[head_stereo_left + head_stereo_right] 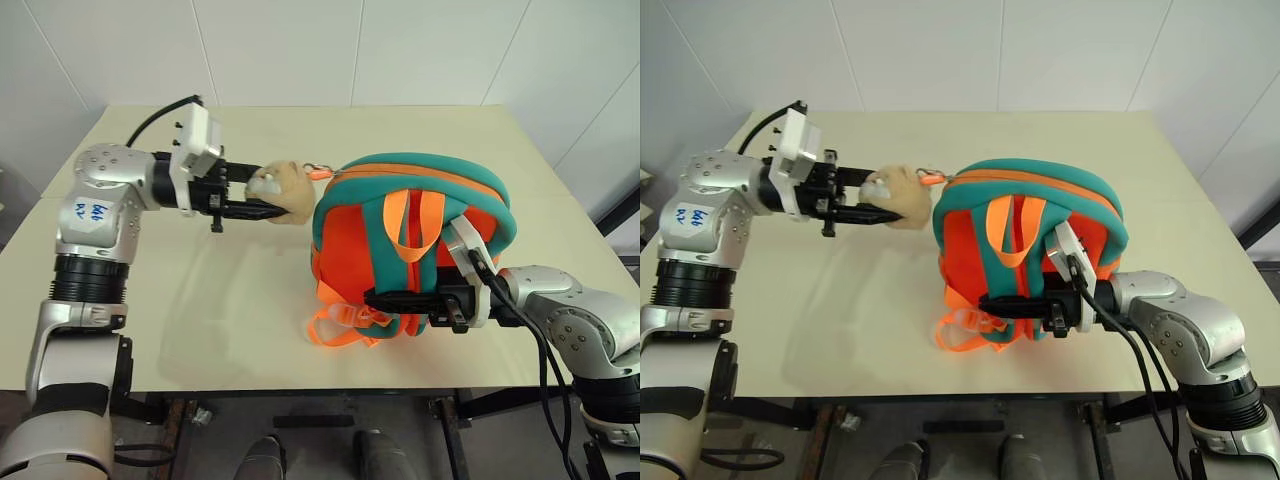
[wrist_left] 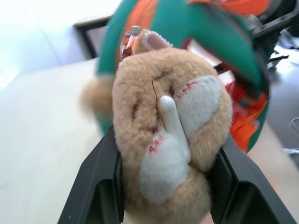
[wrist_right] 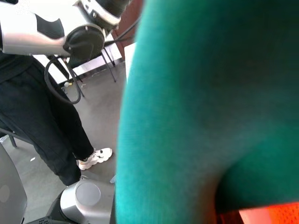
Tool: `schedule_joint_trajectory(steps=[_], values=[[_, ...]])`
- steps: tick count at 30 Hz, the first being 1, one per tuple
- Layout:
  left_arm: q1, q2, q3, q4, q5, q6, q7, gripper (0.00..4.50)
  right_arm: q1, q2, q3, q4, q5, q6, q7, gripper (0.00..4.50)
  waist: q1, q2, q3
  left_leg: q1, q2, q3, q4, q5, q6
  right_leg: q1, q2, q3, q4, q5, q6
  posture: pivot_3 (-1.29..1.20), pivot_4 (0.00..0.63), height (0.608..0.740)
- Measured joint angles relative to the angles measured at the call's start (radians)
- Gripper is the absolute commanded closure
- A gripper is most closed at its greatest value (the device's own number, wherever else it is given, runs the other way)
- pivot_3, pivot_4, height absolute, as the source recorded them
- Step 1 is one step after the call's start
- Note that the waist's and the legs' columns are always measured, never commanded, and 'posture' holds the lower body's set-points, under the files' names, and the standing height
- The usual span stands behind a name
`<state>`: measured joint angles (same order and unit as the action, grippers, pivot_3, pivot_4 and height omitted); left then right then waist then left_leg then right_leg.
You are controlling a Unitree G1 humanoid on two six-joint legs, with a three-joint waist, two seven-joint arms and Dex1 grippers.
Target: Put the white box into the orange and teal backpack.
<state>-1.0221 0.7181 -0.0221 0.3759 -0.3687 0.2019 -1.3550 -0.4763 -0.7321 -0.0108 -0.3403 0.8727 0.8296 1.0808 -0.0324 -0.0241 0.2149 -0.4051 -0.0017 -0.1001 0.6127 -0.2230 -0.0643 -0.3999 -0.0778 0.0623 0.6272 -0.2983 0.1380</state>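
My left gripper is going to release the tan plush animal, still hanging off the backpack's side, on the bare table [image 1: 280, 286] beside the backpack's loose orange straps.
The orange and teal backpack [image 1: 360, 240] stands upright at the middle right of the table, straps facing me. Its tan plush ball [image 1: 290, 192] hangs off the backpack's left side. My left gripper [image 1: 265, 192] reaches in level from the left and its fingers [image 2: 100, 179] press both sides of the plush ball [image 2: 173, 140]. My right gripper [image 1: 372, 297] comes in from the right, low across the backpack's front, and is shut on the teal padded trim [image 3: 201, 116]. The white box is hidden or out of view.
The beige table [image 1: 200, 290] has bare surface to the left and front of the backpack, with its front edge close below. Loose orange webbing straps [image 1: 335, 328] lie at the backpack's foot. A person's legs [image 3: 56, 126] stand on the floor beside the table.
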Motion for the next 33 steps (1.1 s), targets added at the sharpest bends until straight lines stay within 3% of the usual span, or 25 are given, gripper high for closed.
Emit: schedule_joint_trajectory(steps=[5,9,17,22,25,28,33], values=[[0.013,0.023,-0.065,0.229,0.17,-0.3,-0.001,2.43,0.012,0.0,-0.003,-0.01,0.001,-0.004,-0.014,4.5,0.004,0.0,0.0,0.0,0.0,0.0,0.0,0.0,0.0,0.0,0.0,0.0,0.0,0.0,0.0,0.0,0.15,0.74],[0.034,-0.056,-0.107,0.416,0.257,-0.478,0.026,2.43,0.011,0.001,-0.004,-0.009,0.0,-0.006,-0.025,4.5,0.006,0.0,0.0,0.0,0.0,0.0,0.001,0.0,0.0,0.0,0.0,0.0,0.0,0.0,0.0,0.0,0.15,0.74],[0.076,-0.229,-0.116,0.544,0.283,-0.529,0.053,2.43,0.007,0.025,-0.007,0.02,-0.01,-0.007,-0.072,4.5,0.002,0.0,0.0,0.0,0.0,0.0,0.001,0.0,0.0,0.0,0.0,0.0,0.001,0.0,0.0,0.0,0.15,0.74],[0.137,-0.242,-0.097,0.493,0.256,-0.49,0.03,2.43,0.027,0.035,-0.013,0.033,-0.052,-0.052,-0.09,4.5,0.005,0.0,0.0,0.0,0.0,0.0,0.001,0.0,0.0,0.0,0.0,0.0,0.001,0.0,0.0,0.0,0.15,0.74],[0.203,-0.222,-0.086,0.387,0.223,-0.43,0.003,2.45,0.066,0.035,-0.025,0.035,-0.098,-0.109,-0.101,3.55,0.005,0.0,0.0,0.0,0.0,0.0,0.001,0.0,0.0,0.001,0.0,0.0,0.001,0.0,0.0,0.0,0.15,0.74],[0.275,-0.169,-0.054,0.257,0.18,-0.317,0.002,1.78,0.109,0.02,-0.069,0.035,-0.129,-0.155,-0.104,2.53,0.001,0.0,0.0,0.0,0.0,0.0,0.001,0.0,0.0,0.0,0.0,0.0,0.001,0.0,0.0,0.0,0.15,0.74],[0.432,-0.063,0.005,0.014,0.104,-0.134,0.007,0.28,0.188,-0.06,-0.178,0.016,-0.163,-0.211,-0.102,0.9,0.004,0.0,0.0,0.001,0.0,0.0,0.0,0.0,0.0,0.001,0.0,0.0,0.001,0.0,0.0,0.0,0.15,0.74]])
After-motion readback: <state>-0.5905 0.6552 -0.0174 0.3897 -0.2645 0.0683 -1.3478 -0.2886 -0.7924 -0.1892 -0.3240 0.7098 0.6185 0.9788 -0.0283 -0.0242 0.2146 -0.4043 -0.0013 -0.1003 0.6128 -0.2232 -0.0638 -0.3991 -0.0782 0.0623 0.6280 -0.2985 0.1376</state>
